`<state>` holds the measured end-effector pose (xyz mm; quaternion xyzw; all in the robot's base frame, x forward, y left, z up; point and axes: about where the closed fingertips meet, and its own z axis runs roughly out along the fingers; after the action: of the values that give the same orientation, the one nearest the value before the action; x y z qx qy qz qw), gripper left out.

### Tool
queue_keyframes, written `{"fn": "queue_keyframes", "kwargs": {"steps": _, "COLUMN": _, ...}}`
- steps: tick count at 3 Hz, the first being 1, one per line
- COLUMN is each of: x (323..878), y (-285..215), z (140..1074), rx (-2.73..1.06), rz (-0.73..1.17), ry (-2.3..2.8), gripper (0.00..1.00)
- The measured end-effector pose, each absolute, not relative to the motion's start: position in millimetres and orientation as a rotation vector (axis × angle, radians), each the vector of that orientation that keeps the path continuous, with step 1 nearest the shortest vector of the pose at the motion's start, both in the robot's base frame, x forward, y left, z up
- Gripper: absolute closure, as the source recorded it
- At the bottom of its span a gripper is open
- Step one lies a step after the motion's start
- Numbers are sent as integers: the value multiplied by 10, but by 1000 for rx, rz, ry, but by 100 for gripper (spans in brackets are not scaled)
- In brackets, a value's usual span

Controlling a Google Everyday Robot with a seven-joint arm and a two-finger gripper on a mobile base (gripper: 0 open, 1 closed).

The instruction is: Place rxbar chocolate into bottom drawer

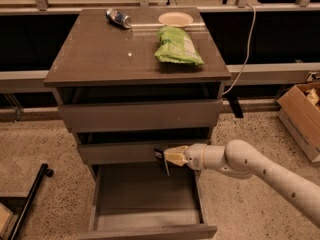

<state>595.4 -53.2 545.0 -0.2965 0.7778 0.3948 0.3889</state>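
Next, I let go of the rxbar chocolate on the bottom drawer's grey bottom (163,210), toward the front edge of that drawer.
The bottom drawer (145,219) is pulled open, and its flat grey floor is bare. My gripper (172,157) reaches in from the right and hangs over the drawer's back right part, in front of the middle drawer's front. It is shut on the rxbar chocolate (162,160), a small dark bar held upright and sticking down from the pale fingers (176,156). The bar is above the drawer floor and does not touch it.
On the cabinet top (100,54) lie a large green bag (177,46), a blue-and-silver can (118,18) and a pale plate (175,19). A cardboard box (302,119) stands on the floor at the right. A black bar with a wheel (30,196) lies at the left.
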Motion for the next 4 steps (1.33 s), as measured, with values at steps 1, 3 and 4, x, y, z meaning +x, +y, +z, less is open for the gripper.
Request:
{"fn": "queue_keyframes", "kwargs": {"steps": 1, "x": 5961, "y": -383, "z": 5139, "rx": -746, "rz": 1048, "ry": 2022, "gripper": 100}}
{"fn": "queue_keyframes", "kwargs": {"steps": 3, "x": 5923, "y": -257, "z": 4361, "rx": -657, "rz": 1110, "ry": 2065, "gripper": 100}}
{"fn": "queue_keyframes", "kwargs": {"steps": 4, "x": 5838, "y": -216, "z": 3840, "rx": -567, "rz": 1184, "ry": 2104, "gripper": 100}}
